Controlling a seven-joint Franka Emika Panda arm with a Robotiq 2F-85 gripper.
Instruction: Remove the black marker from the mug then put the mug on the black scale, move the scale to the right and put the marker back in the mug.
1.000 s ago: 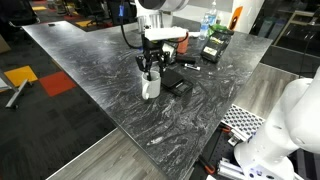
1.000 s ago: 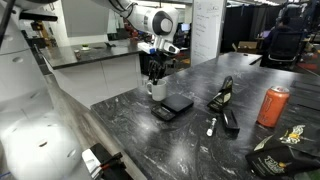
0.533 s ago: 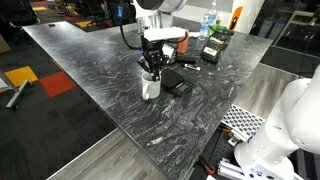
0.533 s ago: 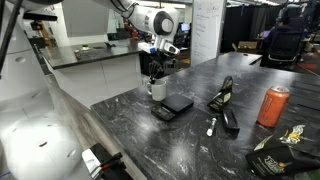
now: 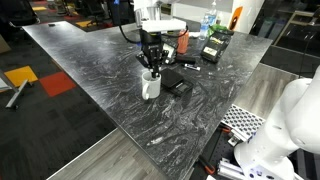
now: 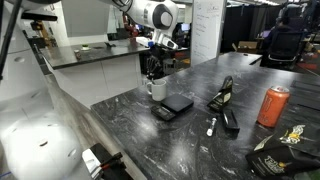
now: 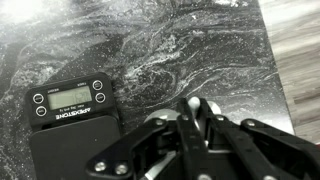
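Observation:
I need to use my gripper to set the black marker down on the bare dark table (image 5: 163, 115) in front of the white mug.
The white mug (image 5: 150, 86) (image 6: 157, 91) stands on the dark marbled table, just beside the flat black scale (image 5: 176, 86) (image 6: 177, 104). My gripper (image 5: 152, 64) (image 6: 153, 68) hangs straight above the mug, shut on the black marker (image 7: 194, 104). In the wrist view the marker's rounded end pokes up between the closed fingers (image 7: 180, 135). The scale (image 7: 70, 135) shows there at lower left with its display lit. The marker's lower end is hidden by the fingers and the mug.
An orange-red can (image 6: 272, 106) and a snack bag (image 6: 280, 150) are on the table. Black gadgets (image 6: 222, 95) (image 6: 230, 121) and a small white pen (image 6: 211, 126) lie past the scale. A clear bottle (image 5: 208, 24) stands at the back. The table edge (image 5: 100, 125) runs near the mug.
The jaws have closed on the marker over the mug, and the wrist has risen a little since half a second ago. Mug and scale have not moved.

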